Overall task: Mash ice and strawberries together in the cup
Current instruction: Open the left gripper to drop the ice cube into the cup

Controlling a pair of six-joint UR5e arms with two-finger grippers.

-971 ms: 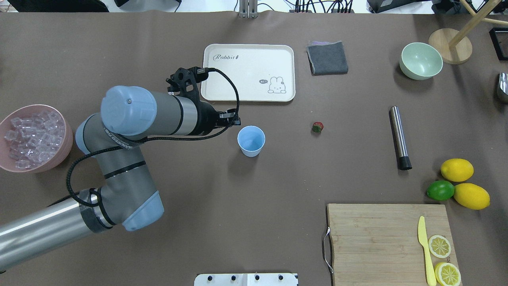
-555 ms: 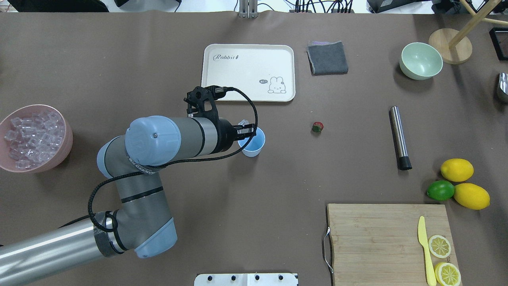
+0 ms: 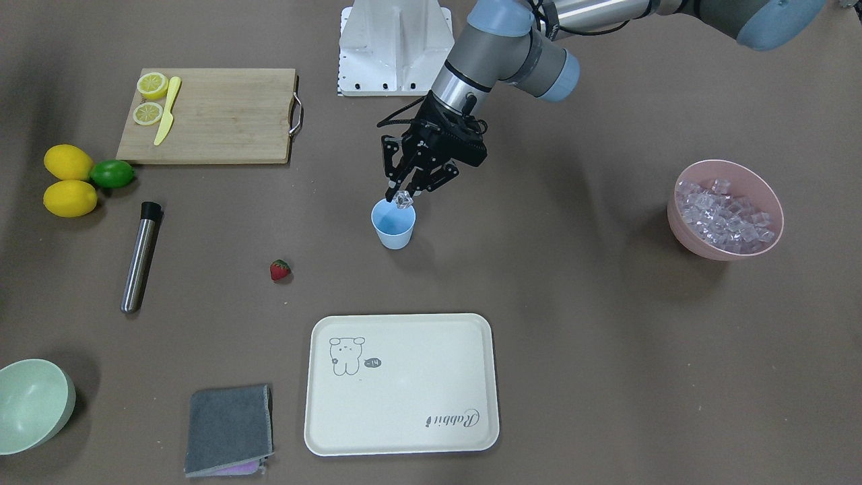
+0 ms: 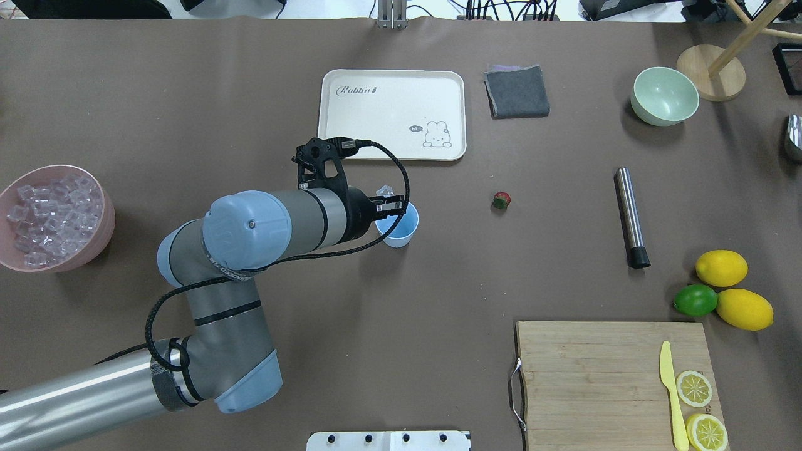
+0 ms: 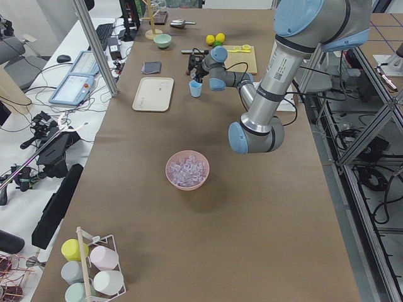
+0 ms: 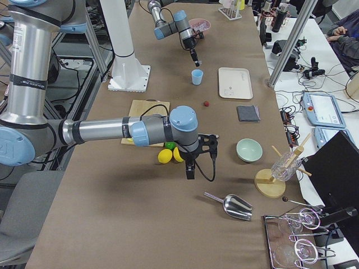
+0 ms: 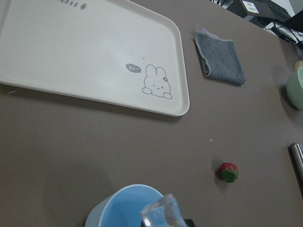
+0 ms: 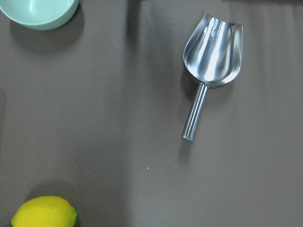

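Observation:
My left gripper is going to release the ice cube inside the light-blue cup [image 3: 396, 219] [image 7: 134, 208], just below the cup's rim.
The light-blue cup [image 4: 401, 227] stands upright mid-table, also seen as the cup [image 3: 393, 228] and the cup [image 7: 124, 208]. My left gripper [image 4: 390, 200] hangs just over the cup's far-left rim, shut on one clear ice cube [image 3: 403, 199], which shows as the ice cube [image 7: 161, 213] in the wrist view. More ice [image 4: 53, 213] fills a pink bowl [image 4: 108, 216] at the left. The strawberry [image 4: 501, 200] lies on the table right of the cup. My right gripper [image 6: 190, 168] hovers near the lemons; whether it is open or shut, I cannot tell.
A cream tray [image 4: 376, 119] lies behind the cup, a grey cloth [image 4: 517, 91] beside it. A steel cylinder [image 4: 630, 216], lemons and a lime [image 4: 695, 300], a cutting board [image 4: 595, 376], a green bowl [image 4: 664, 95] and a metal scoop [image 8: 213, 47] occupy the right side.
My left arm swung right, carrying the ice cube from beside the cup to over its rim. It has hardly moved in the last half second.

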